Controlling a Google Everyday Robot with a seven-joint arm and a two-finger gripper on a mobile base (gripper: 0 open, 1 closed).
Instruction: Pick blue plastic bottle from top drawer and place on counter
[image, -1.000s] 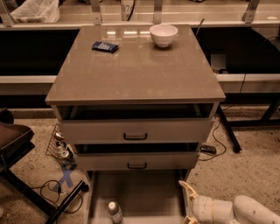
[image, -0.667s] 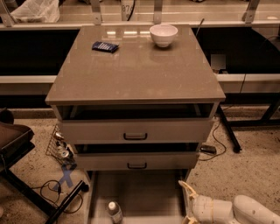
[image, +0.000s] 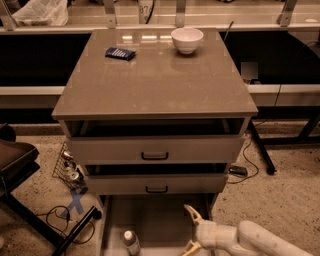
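Observation:
Next, my gripper reaches into the pulled-out lower drawer and closes on the upper body (image: 132, 244) of the blue plastic bottle, just below its pale cap.
The blue plastic bottle (image: 131, 242), small and clear with a pale cap, stands upright on the floor of the pulled-out lower drawer (image: 155, 220), a shallow pale-grey tray at the bottom of the view. My gripper (image: 191, 230) is at the bottom right over the drawer's right part, about a hand's width right of the bottle and apart from it. Its two pale fingers (image: 192, 212) are spread open and hold nothing. The counter (image: 155, 80) is the glossy grey-brown slab on top of the cabinet.
A white bowl (image: 187, 39) and a dark blue packet (image: 120, 53) sit at the counter's far edge. Two grey drawer fronts with dark handles (image: 154, 155) are above the tray. A wire basket with cans (image: 69, 167), cables and a dark chair base (image: 20, 165) lie on the floor left.

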